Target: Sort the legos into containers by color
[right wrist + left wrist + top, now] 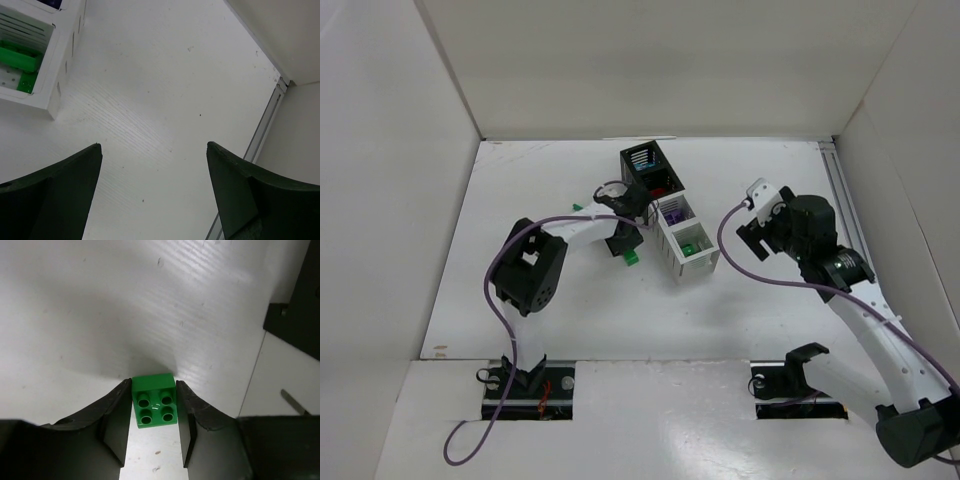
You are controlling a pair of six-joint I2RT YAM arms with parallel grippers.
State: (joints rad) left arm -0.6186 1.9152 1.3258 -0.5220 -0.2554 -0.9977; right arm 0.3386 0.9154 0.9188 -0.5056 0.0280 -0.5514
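My left gripper is holding the green lego and will let go of it in the nearest white bin [693, 246], among the green legos there.
A green lego [154, 400] lies studs-up on the white table, and my left gripper [153, 383] is shut on it, both fingers pressed against its sides. From above, that lego [632, 258] shows just left of the containers [710, 268], a slanted row of two black and two white bins. The nearest white bin holds green legos [20, 57], the one behind it a purple piece [673, 214]. The black bins show red [658, 190] and cyan [642, 170]. My right gripper [152, 145] hangs open over bare table right of the bins, nothing between its fingers.
Another small green lego [577, 207] lies left of the left arm's wrist. White walls enclose the table on three sides. A metal rail [265, 130] runs along the right edge. A black bin's corner [300, 305] stands close to the right of the left gripper.
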